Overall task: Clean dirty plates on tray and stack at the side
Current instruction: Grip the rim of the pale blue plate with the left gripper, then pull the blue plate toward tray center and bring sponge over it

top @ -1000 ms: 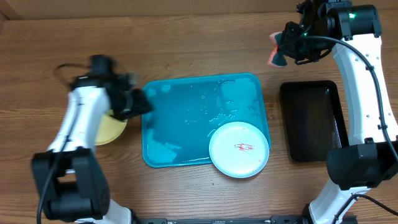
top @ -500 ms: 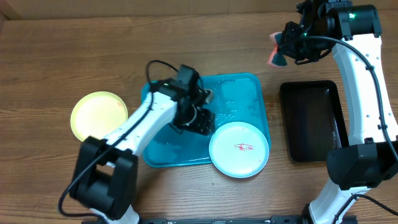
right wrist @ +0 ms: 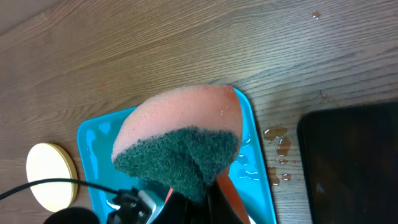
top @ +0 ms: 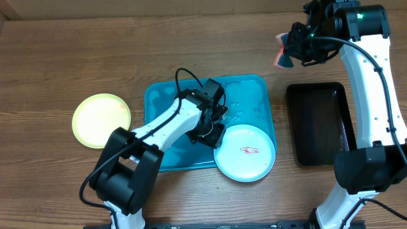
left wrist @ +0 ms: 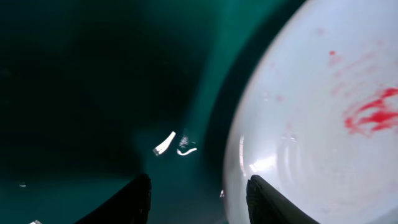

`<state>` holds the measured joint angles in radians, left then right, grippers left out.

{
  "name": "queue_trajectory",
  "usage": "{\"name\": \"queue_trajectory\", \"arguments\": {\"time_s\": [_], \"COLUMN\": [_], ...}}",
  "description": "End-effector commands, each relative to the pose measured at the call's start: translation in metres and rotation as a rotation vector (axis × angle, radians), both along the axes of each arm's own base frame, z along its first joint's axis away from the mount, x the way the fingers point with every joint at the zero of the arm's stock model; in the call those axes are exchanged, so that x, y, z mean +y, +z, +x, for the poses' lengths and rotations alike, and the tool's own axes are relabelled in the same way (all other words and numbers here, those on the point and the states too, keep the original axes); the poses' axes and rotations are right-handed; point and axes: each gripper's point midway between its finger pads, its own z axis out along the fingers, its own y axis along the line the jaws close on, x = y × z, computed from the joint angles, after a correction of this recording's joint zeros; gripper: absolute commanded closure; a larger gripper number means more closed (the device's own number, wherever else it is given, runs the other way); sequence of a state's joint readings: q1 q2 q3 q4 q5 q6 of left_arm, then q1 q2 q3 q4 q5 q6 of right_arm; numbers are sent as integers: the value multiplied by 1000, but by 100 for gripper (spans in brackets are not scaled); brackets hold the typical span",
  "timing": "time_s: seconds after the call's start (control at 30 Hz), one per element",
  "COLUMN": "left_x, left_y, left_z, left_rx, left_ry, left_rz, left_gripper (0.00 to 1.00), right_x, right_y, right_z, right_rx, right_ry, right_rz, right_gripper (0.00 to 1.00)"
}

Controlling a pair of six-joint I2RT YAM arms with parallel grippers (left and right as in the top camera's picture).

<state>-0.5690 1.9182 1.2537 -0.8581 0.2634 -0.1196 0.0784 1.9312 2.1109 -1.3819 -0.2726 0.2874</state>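
The white plate hangs over the front corner of the turquoise tray, so next my left gripper takes its rim point(top: 218, 154) and pulls the plate to the middle of the tray before scrubbing.
A white plate point(top: 245, 152) with a red sauce smear lies on the front right corner of the turquoise tray point(top: 184, 108), overhanging its rim. My left gripper point(top: 213, 135) is open at the plate's left edge; in the left wrist view its jaws point(left wrist: 199, 196) straddle the plate's rim point(left wrist: 311, 124) above the wet tray point(left wrist: 93, 93). A pale yellow plate point(top: 101, 120) lies on the table left of the tray. My right gripper point(top: 287, 52) is shut on a pink and green sponge point(right wrist: 180, 140), held high behind the tray's right corner.
A black rectangular tray point(top: 320, 122) lies right of the turquoise tray. Water drops point(right wrist: 277, 146) sit on the wood between the two trays. The left arm's cable point(top: 184, 79) loops over the tray.
My left arm swung right from the yellow plate, across the tray, to the white plate's left edge. The yellow plate now lies uncovered. The right arm has not moved.
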Motion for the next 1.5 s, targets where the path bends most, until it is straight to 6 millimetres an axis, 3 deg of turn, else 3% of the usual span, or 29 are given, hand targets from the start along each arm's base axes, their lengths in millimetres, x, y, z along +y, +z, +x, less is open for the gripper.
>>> {"name": "queue_trajectory", "arguments": {"time_s": [0.0,0.07,0.17,0.2,0.4,0.63,0.73,0.87,0.93,1.13,1.47], "left_x": [6,7,7,7,38,85,98,104,100,99,105], "left_y": [-20,-24,-24,-24,-22,-5,-2,-2,-3,-4,-13], "left_z": [2,0,1,3,33,77,93,90,81,49,32], "left_rx": [13,25,22,15,-78,-158,-185,-156,-105,56,117], "left_ry": [-10,-10,-10,-8,72,202,254,275,283,445,509], "left_rz": [62,66,66,67,179,251,237,228,200,213,251], "left_gripper": [55,65,92,96,96,96,90,53,46,44,51], "right_x": [-1,-1,-1,-1,3,26,40,55,62,81,107], "right_y": [3,3,3,3,-2,-22,-32,-41,-47,-63,-86], "right_z": [0,0,0,0,0,-3,-5,-8,-9,-17,-30], "right_rx": [-13,-13,-13,-13,-4,33,47,53,55,82,113], "right_ry": [4,4,4,4,6,58,69,101,113,135,180], "right_rz": [-4,-5,-5,-5,-1,-5,1,1,3,5,4], "right_gripper": [96,96,96,96,96,96,96,96,96,96,96]}}
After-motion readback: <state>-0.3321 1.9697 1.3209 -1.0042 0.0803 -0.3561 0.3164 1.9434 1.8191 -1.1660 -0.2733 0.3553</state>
